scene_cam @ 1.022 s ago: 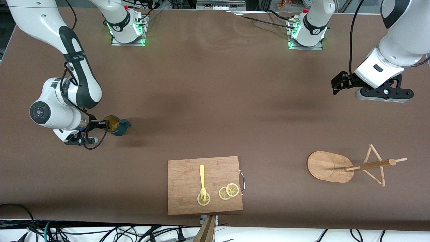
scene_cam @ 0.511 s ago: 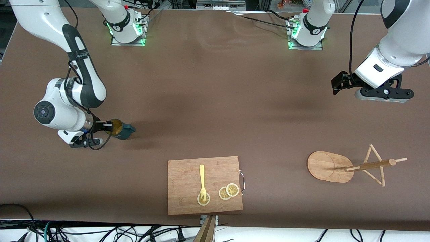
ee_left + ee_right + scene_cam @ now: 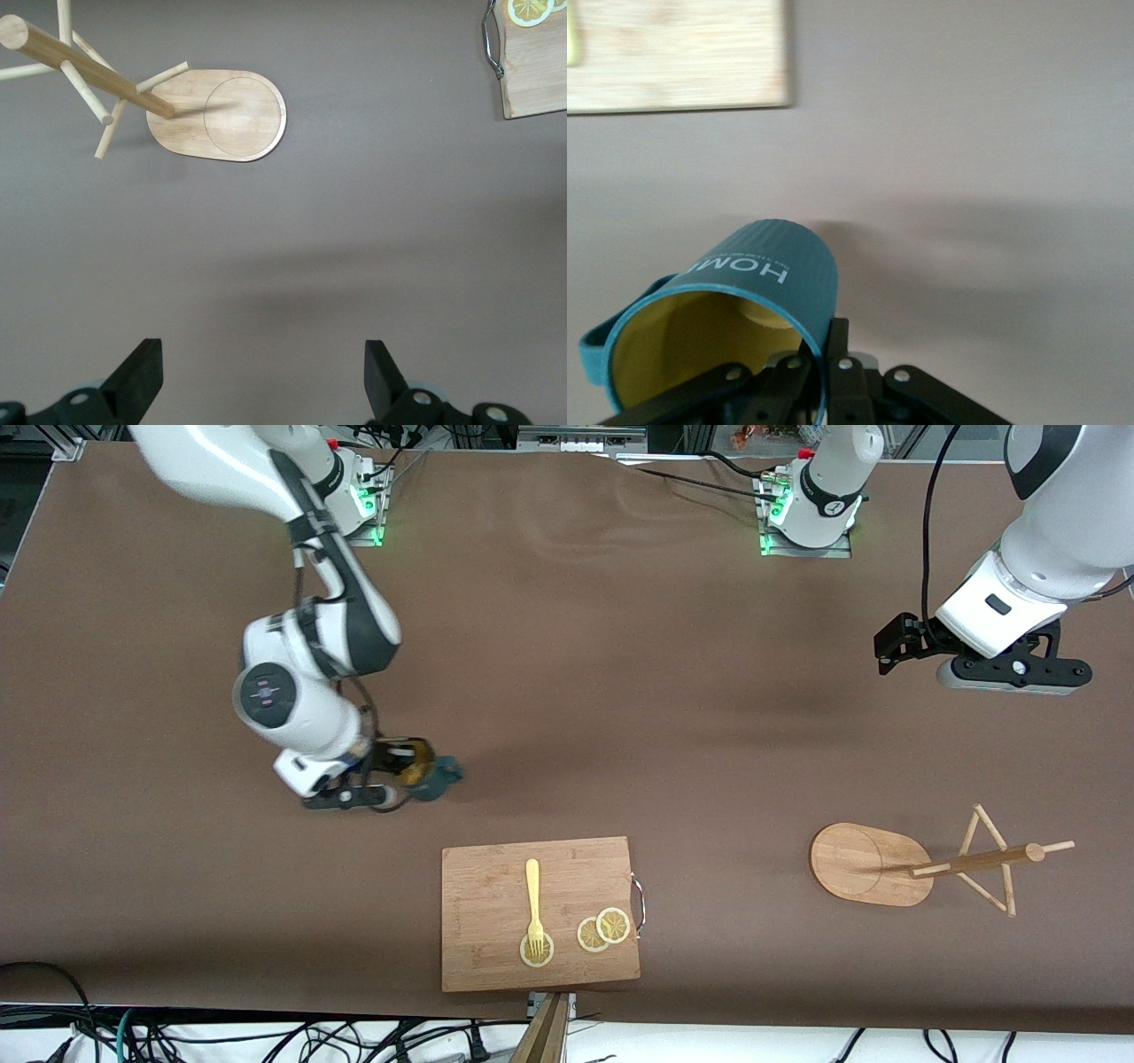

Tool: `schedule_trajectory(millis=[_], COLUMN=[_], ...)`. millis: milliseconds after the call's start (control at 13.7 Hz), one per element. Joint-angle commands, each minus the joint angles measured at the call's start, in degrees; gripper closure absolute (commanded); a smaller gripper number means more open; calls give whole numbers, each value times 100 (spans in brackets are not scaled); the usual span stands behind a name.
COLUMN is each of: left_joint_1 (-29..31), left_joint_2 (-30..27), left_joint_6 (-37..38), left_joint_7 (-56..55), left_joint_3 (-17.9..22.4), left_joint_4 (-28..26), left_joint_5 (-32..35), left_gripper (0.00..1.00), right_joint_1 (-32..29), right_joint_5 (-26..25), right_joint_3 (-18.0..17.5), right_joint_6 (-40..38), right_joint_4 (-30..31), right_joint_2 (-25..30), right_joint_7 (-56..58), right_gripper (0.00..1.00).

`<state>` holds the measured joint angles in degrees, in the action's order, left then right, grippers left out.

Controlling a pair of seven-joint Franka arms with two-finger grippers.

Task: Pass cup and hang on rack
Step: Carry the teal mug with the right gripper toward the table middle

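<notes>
The dark teal cup, now upright in the air over the table, will be set down by my right gripper on the bare table's middle (image 3: 644, 723), well short of the metal handle of the cutting board.
My right gripper (image 3: 403, 766) is shut on the rim of the dark teal cup (image 3: 430, 773), one finger inside and one outside. It holds the cup upright in the air over the brown table, above the strip between the table's middle and the cutting board. In the right wrist view the cup (image 3: 757, 283) shows its yellow inside and white lettering, with my right gripper (image 3: 824, 367) pinching its wall. The bamboo rack (image 3: 921, 861) stands toward the left arm's end; it also shows in the left wrist view (image 3: 177, 102). My left gripper (image 3: 263, 385) is open and empty, waiting over bare table.
A rectangular wooden cutting board (image 3: 496, 957) lies near the front camera's edge of the table, with a yellow fork (image 3: 533, 903) and lemon slices (image 3: 603, 930) on it. Its corner shows in the left wrist view (image 3: 536, 62) and the right wrist view (image 3: 673, 53).
My right arm has lifted the cup and carried it from the right arm's end toward the middle of the table. The left arm has not moved.
</notes>
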<state>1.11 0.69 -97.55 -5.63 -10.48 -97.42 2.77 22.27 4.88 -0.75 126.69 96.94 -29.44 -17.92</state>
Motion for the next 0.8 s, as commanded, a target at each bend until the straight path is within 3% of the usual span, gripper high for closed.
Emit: schedule_trajectory(millis=[0,511,730], left_joint_1=[-6,-6,-6], left_joint_2=[63,63,63], left_joint_6=[149,149,149], left_joint_7=[9,9,9], left_joint_3=[-16,-7,-16], left_joint_4=[171,171,171], left_joint_5=[110,110,110], left_gripper=[0,0,0], right_joint_1=[610,1886,2255], right_joint_5=[74,48,57], right_joint_3=[67,67,58], right_joint_6=[-136,-110,-57], right_joint_4=[-719,-1897,-2065], right_joint_2=[-430,-1203,-1353], right_joint_7=[-1095,-3014,-3567], right_gripper=[100,100,100])
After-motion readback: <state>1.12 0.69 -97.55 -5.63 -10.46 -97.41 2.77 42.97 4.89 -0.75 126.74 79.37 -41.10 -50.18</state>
